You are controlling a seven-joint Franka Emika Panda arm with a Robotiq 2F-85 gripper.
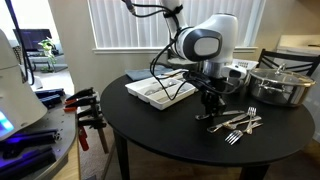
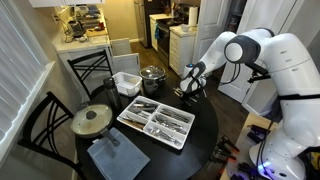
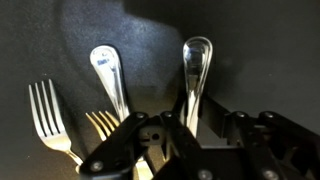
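My gripper has the silver utensil. Next, I put it down inside the white cutlery tray's compartment point(image 1: 173, 93) nearest the loose cutlery.
In the wrist view my gripper point(image 3: 190, 125) reaches down over a dark table with its fingers close on both sides of a silver utensil handle point(image 3: 196, 70), which runs up from between them. Another silver handle point(image 3: 108, 75) and two forks point(image 3: 48, 110) point(image 3: 103, 122) lie to the left. In both exterior views the gripper point(image 1: 210, 103) point(image 2: 190, 88) points down at the round black table point(image 1: 150, 125), beside a loose group of cutlery point(image 1: 238, 122). What the held utensil's working end is stays hidden under the gripper.
A white cutlery tray point(image 1: 160, 90) point(image 2: 155, 122) lies mid-table. A steel pot point(image 1: 280, 85) point(image 2: 152, 78) stands near the edge, with a white container point(image 2: 126, 83) beside it. A pan lid point(image 2: 92, 120) and blue cloth point(image 2: 115, 155) lie farther off. Black chairs point(image 2: 45, 130) surround the table.
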